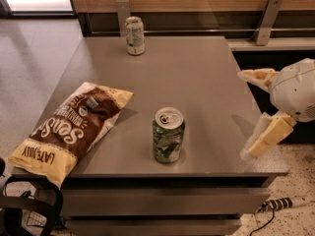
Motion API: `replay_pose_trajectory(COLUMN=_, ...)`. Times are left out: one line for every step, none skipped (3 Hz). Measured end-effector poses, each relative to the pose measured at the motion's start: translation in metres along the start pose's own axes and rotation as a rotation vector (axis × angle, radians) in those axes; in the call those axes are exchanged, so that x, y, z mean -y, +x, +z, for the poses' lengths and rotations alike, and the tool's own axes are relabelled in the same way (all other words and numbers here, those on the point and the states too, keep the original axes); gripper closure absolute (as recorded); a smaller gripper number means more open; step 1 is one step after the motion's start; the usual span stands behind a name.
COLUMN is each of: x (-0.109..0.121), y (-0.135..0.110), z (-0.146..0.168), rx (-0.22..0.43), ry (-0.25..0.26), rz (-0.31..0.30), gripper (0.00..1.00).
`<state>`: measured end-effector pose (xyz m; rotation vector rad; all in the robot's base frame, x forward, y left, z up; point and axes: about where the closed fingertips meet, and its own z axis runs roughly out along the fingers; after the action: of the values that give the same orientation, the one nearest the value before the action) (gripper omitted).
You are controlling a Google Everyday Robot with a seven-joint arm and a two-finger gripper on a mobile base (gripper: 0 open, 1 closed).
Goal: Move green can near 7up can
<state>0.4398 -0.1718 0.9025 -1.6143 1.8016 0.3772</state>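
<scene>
My gripper needs to next move to the middle of the green can's body (pixel 168 141), under its silver top, and close there.
The green can (pixel 168 134) stands upright near the front middle of the grey table (pixel 197 87); it has a dark green mottled body and a silver top with a pull tab. The 7up can (pixel 134 35) stands upright at the table's far edge, left of centre, pale with green markings. My gripper (pixel 245 114) is at the right edge of the table, to the right of the green can and apart from it. Its two cream fingers are spread open with nothing between them.
A brown and yellow chip bag (pixel 69 130) lies on the table's front left, hanging over the corner. A wooden wall with metal brackets (pixel 268 19) runs behind the table. A power strip (pixel 285 203) lies on the floor at lower right.
</scene>
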Motion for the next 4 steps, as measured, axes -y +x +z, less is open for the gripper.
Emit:
replay_pose_trajectory(x=-0.021, y=-0.025, z=0.028, rx=0.233, ry=-0.099, rz=0.012, gripper=0.00)
replay_pose_trajectory(x=-0.036, y=-0.071, z=0.041, rx=0.490, ry=-0.166, rz=0.073, gripper=0.00)
replay_pose_trajectory(x=-0.041, y=-0.091, z=0.051, rx=0.618, ry=-0.187, rz=0.113, gripper=0.00)
replay_pose_trajectory(x=-0.041, y=-0.097, z=0.052, rx=0.645, ry=-0.193, rz=0.120, gripper=0.00)
